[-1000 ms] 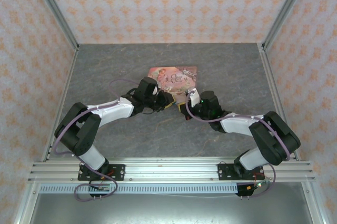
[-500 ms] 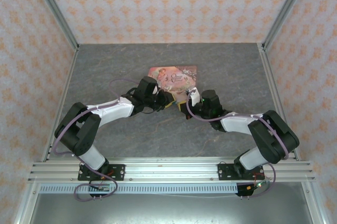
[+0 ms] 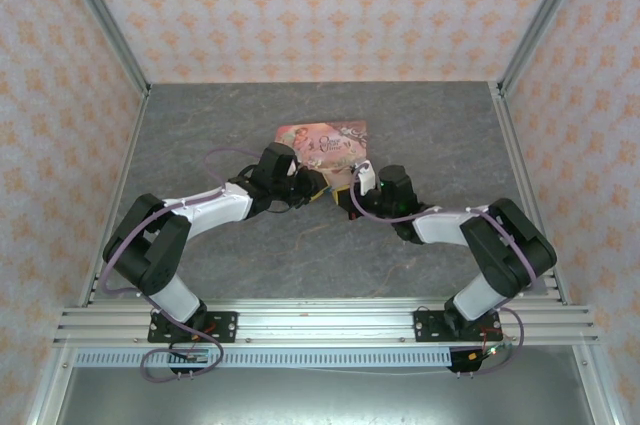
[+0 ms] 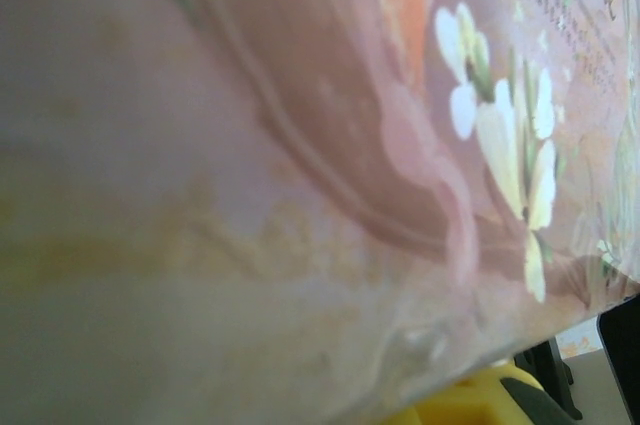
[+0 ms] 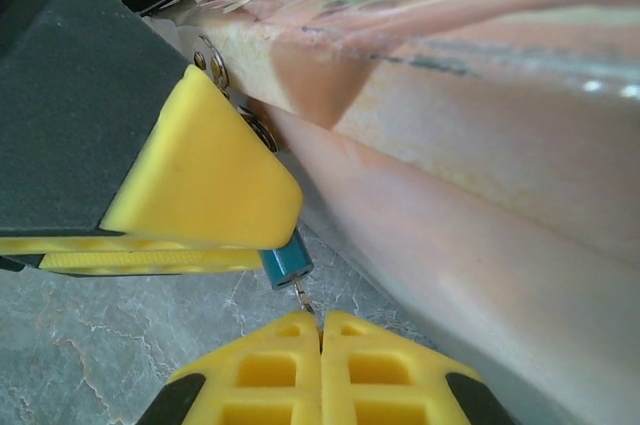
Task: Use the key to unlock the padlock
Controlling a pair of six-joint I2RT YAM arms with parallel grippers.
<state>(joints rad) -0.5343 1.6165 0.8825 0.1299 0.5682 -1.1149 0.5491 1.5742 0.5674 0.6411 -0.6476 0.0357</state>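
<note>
The pink box's front edge rides up over my left gripper's fingers, so my left gripper needs to open, back clear of the box and regrip the teal padlock's body [image 5: 287,261].
The tiny teal padlock [image 5: 288,265] sticks out from between the yellow fingers [image 5: 200,180] of my left gripper [image 3: 320,191], which is shut on it beside the front of the pink box. A thin metal key [image 5: 303,297] runs from the padlock's lower end into my right gripper [image 5: 321,330], whose two yellow pads are pressed together on it. From above, the two grippers meet tip to tip, the right gripper [image 3: 347,195] just right of the left. The padlock's shackle is hidden behind the left finger.
The pink illustrated box [image 3: 322,141] lies flat on the grey table [image 3: 200,135] just behind both grippers, and its side wall [image 5: 470,245] is close on the right. Metal hasp rings [image 5: 212,63] sit on the box edge. Patterned walls enclose the table.
The right arm has pushed slightly forward and left. The pink box has shifted a little to the left. Both grips are unchanged.
</note>
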